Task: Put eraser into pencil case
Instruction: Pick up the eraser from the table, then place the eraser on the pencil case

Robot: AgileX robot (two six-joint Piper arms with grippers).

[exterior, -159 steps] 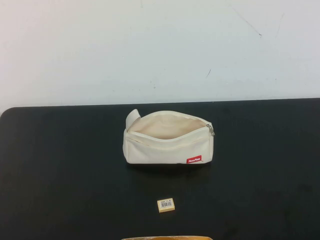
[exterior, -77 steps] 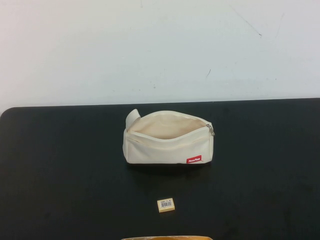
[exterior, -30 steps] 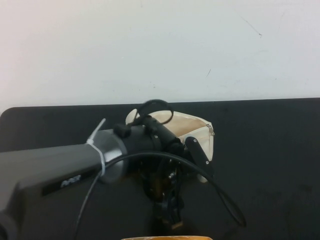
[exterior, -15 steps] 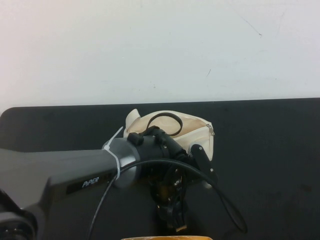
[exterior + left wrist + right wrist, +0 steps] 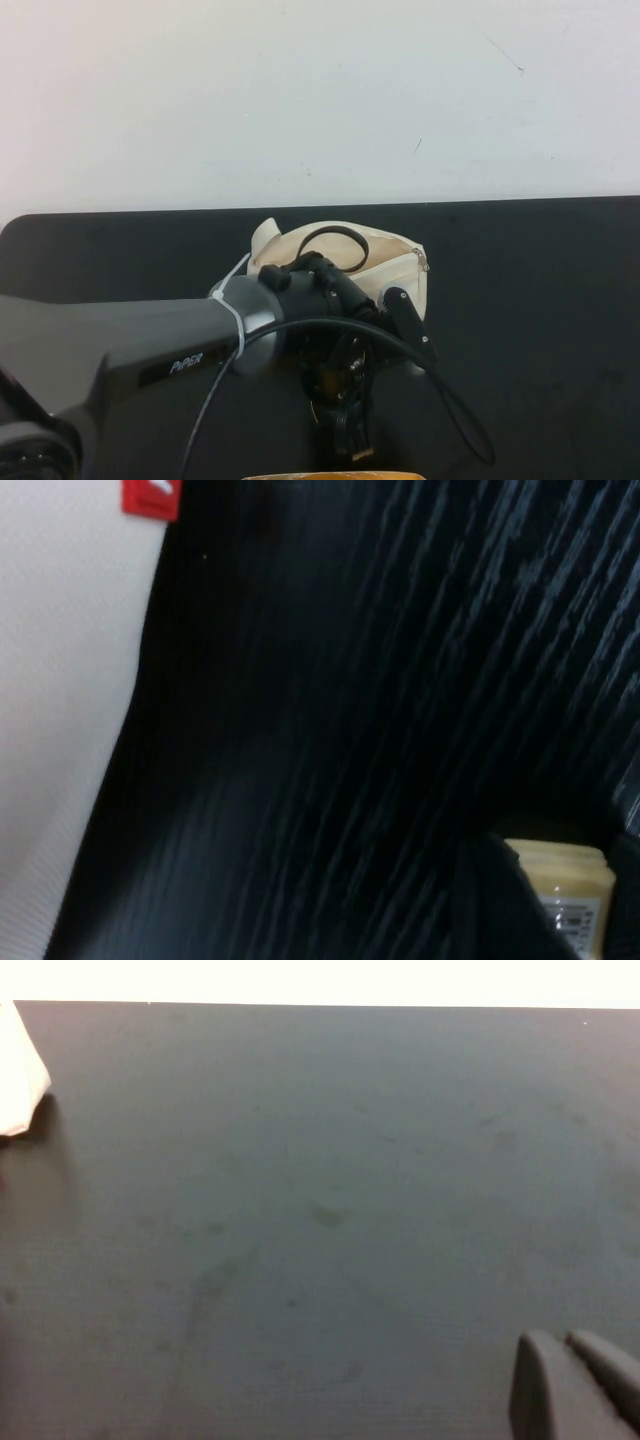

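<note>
Next, I release the eraser from my left gripper inside the opening of the cream-white pencil case [image 5: 378, 255], toward its zipper end.
The pencil case [image 5: 392, 258], a cream-white pouch with its mouth open, lies mid-table; my left arm covers its front. In the left wrist view its side [image 5: 60, 680] and red tag [image 5: 150, 495] show. The eraser [image 5: 560, 885], pale yellow with a barcode label, sits between the dark fingers of my left gripper [image 5: 565, 920], which press its two sides. In the high view the left gripper [image 5: 348, 440] points down at the table in front of the pouch and hides the eraser. My right gripper [image 5: 575, 1380] is shut and empty, over bare table off to the pouch's side.
The black table [image 5: 540, 320] ends at a white wall behind. A tan edge [image 5: 330, 476] shows at the very front of the high view. A corner of the pouch [image 5: 15, 1070] shows in the right wrist view.
My left arm came in from the left and lowered its gripper onto the spot where the eraser lay. It now hides the eraser and the pouch's front. In the last half second it barely shifted.
</note>
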